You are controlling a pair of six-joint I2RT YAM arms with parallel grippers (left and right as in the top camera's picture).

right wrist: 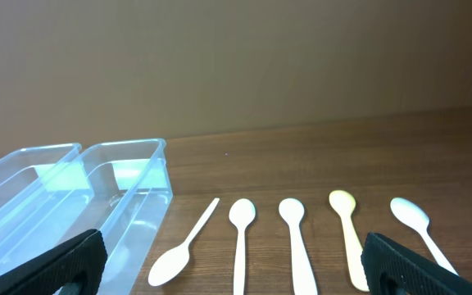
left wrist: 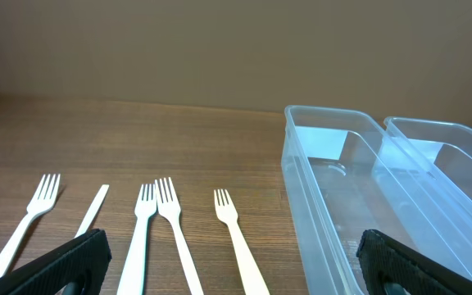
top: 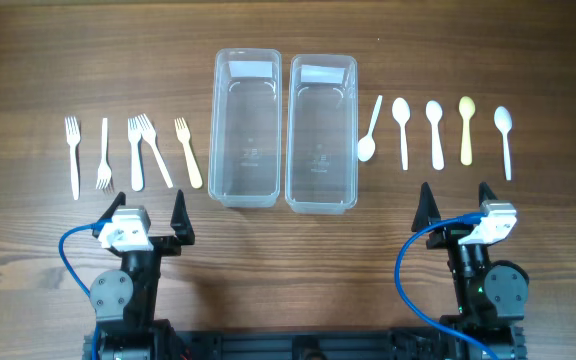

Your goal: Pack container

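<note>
The white spoon's neck (top: 435,124) (right wrist: 295,229), just below its bowl, should be grabbed next by my right gripper, on the spoon beside the yellowish one, on the containers' side.
Two empty clear plastic containers stand side by side at the table's middle, the left container (top: 246,128) and the right container (top: 321,132). Several white plastic forks (top: 138,150) lie in a row to their left, the last one cream (top: 188,152). Several spoons (top: 401,130) lie to the right, one of them yellowish (top: 466,130) and one angled against the right container (top: 369,130). My left gripper (top: 149,200) is open near the front edge, just short of the forks (left wrist: 166,229). My right gripper (top: 456,192) is open too, in front of the spoons (right wrist: 242,238). Neither holds anything.
The wooden table (top: 28,230) carries nothing else. Blue cables (top: 68,250) loop beside each arm base at the front edge. In the wrist views a plain brown wall (left wrist: 220,49) rises behind the table.
</note>
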